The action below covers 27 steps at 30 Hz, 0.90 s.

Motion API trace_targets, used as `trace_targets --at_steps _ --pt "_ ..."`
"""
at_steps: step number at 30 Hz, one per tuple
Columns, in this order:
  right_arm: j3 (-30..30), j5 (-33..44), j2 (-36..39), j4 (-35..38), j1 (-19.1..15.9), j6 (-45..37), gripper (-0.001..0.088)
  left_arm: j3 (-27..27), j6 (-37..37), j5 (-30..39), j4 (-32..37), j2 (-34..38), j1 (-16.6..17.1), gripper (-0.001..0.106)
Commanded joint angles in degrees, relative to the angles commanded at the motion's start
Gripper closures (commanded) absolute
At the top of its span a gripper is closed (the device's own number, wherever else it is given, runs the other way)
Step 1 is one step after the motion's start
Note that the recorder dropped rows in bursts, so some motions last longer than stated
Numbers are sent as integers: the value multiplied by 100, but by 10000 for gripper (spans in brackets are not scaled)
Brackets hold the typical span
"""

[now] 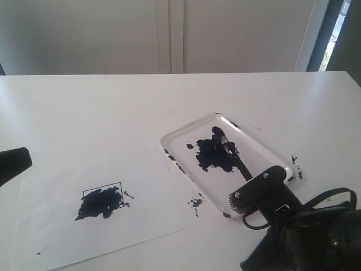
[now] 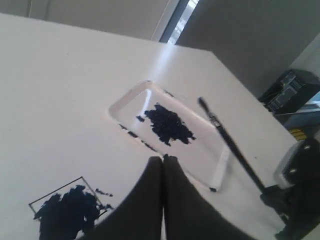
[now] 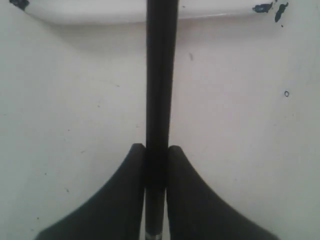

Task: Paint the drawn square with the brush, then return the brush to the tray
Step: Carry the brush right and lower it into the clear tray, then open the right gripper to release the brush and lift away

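The brush, now slanting over the clear tray, will be set down by my right gripper across the tray's near rim [image 1: 246,209] [image 3: 112,18], and its handle will stick out over the table.
The clear tray [image 1: 169,138] lies right of centre with a dark paint blotch [image 1: 213,156] in its middle. Slanting over it is the black-handled brush [image 1: 234,158], its dark tip near the tray's far side. My right gripper [image 1: 252,179] is shut on the brush handle [image 3: 161,75] just outside the tray's near rim [image 3: 125,15], with the jaws [image 3: 156,150] pressed on both sides. The drawn square [image 1: 102,200] on the paper is blotched with dark paint that spills past its outline. My left gripper [image 2: 163,158] is shut on nothing, near the paper's left side, apart from the square [image 2: 70,207].
The white paper sheet [image 1: 67,237] covers the near left of the white table. Paint flecks lie between tray and paper [image 1: 196,201] and beside the tray's right corner [image 1: 296,166]. Black cables [image 1: 333,197] loop by the right arm. A wall stands behind the table.
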Motion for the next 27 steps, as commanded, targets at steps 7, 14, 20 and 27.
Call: trace_targets --at_steps 7,14,20,27 --pt "0 -187 635 -570 -218 789 868 0 -353 -85 202 -748 0 1053" --pt "0 -402 651 -914 -218 1532 868 0 -345 -190 249 -878 0 1053" --pt "0 -1139 651 -914 -218 1469 868 0 -345 -177 283 -878 0 1053" --pt "0 -1208 651 -914 -218 1455 856 0 -345 -179 333 -878 0 1053"
